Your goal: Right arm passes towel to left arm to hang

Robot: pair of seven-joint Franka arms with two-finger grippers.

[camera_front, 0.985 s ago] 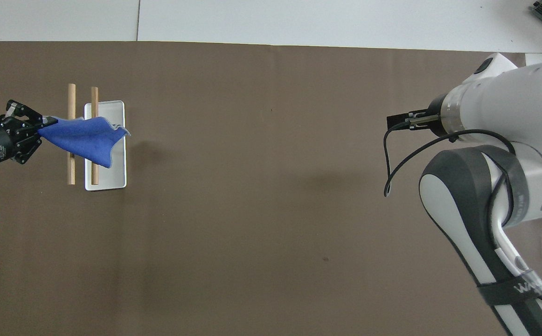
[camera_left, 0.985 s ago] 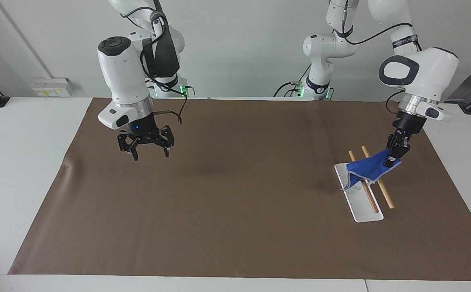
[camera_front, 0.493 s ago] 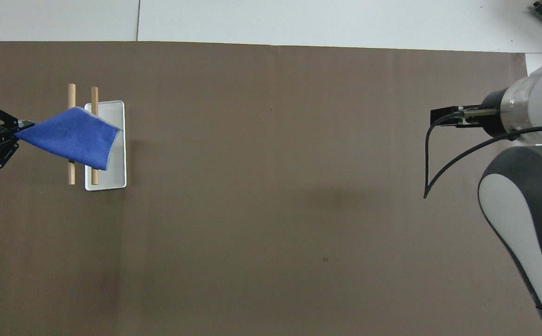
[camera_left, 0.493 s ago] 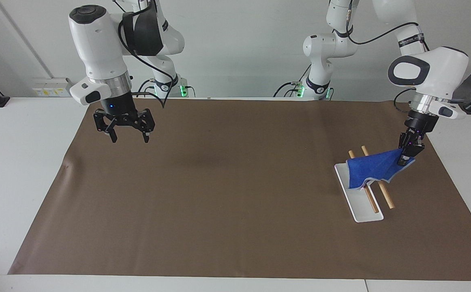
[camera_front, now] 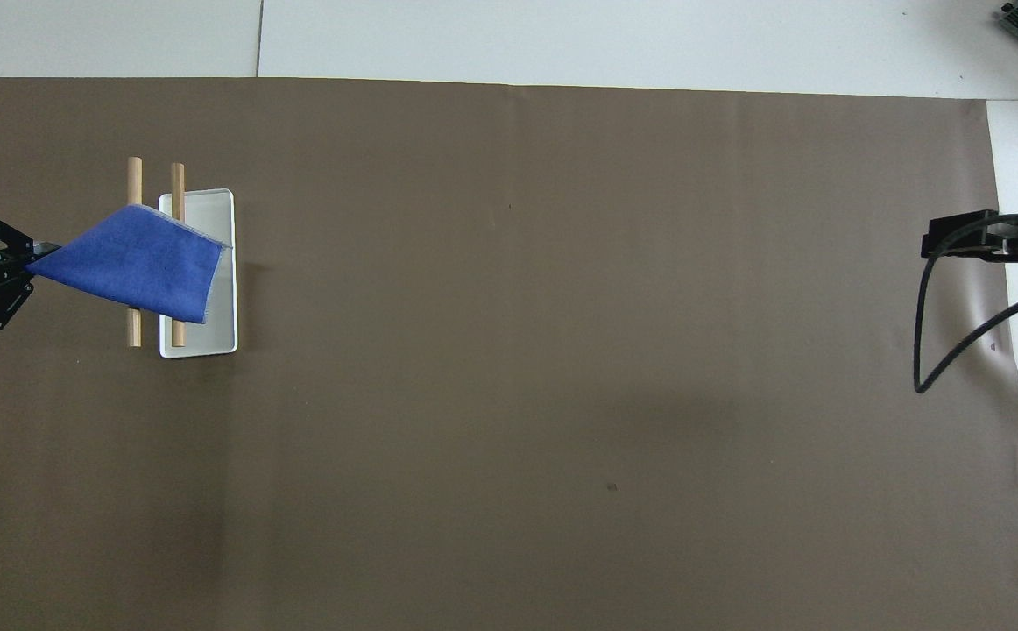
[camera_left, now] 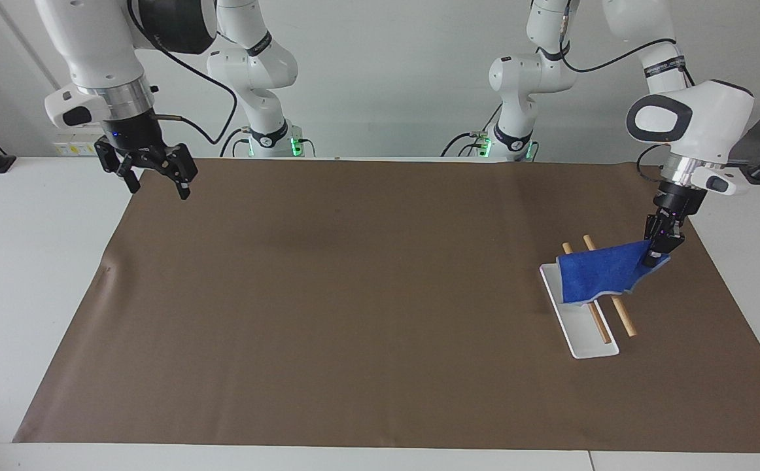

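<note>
Next, I release the blue towel from my left gripper, draped across the two wooden rods of the rack (camera_front: 173,263).
The blue towel (camera_left: 597,275) lies spread over the two wooden rods (camera_left: 621,315) of a rack with a flat white base (camera_left: 589,343), at the left arm's end of the table. My left gripper (camera_left: 656,256) is shut on the towel's corner and holds it up beside the rods, on the side away from the table's middle. In the overhead view the towel (camera_front: 137,270) stretches from the left gripper (camera_front: 38,255) across both rods (camera_front: 134,180) to the base (camera_front: 211,337). My right gripper (camera_left: 157,188) hangs open and empty over the mat's corner at the right arm's end.
A brown mat (camera_left: 380,294) covers most of the white table (camera_left: 33,261). The right arm's loose black cable (camera_front: 934,350) hangs over the mat's edge in the overhead view.
The right arm has swung up and away to its own end of the table. The left gripper drew the towel flatter across the rods, then almost stopped.
</note>
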